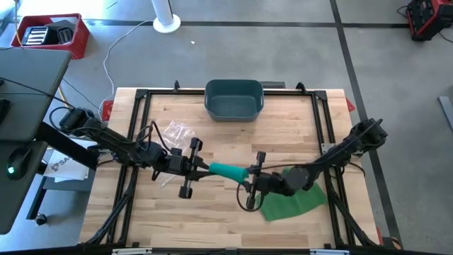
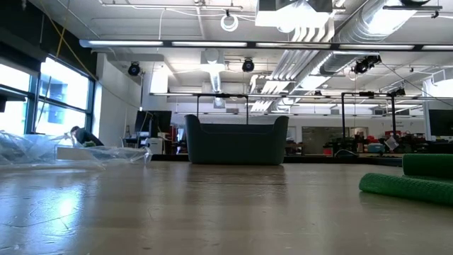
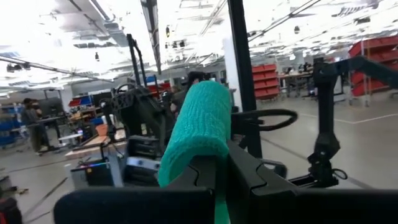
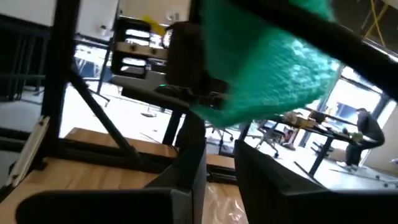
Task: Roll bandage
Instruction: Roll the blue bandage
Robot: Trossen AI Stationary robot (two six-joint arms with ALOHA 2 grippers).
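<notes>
I need to move my part-open right gripper in and pinch that corner [image 4: 216, 116] before rolling further, because the teal bandage's loose corner hangs clear of my right gripper's fingers.
A teal bandage roll [image 1: 226, 171] is held level above the middle of the table between my two grippers. My left gripper [image 1: 204, 167] is shut on its left end; the roll runs away from the fingers in the left wrist view [image 3: 196, 130]. My right gripper [image 1: 249, 180] is at its right end and is part open; the teal cloth fills the upper part of the right wrist view [image 4: 267, 59]. A green bandage sheet [image 1: 294, 200] lies flat on the table under the right arm and also shows in the low view [image 2: 407, 185]. My left gripper pinches the roll's near end [image 3: 186, 163] between its two fingers [image 3: 249, 177]. It comes level from the table's left, with the fingers along the roll. The roll sticks out level beyond the fingertips, clear of the table. My right gripper comes just short of the roll's right end [image 4: 217, 109] with its fingertips, level from the table's right. That end is clear of the table.
A dark grey bin [image 1: 234, 98] stands at the far middle edge and shows in the low view [image 2: 237, 140]. A clear plastic wrapper [image 1: 177, 132] lies at the far left. A black frame [image 1: 141, 99] runs round the table. Bare wood lies near the front.
</notes>
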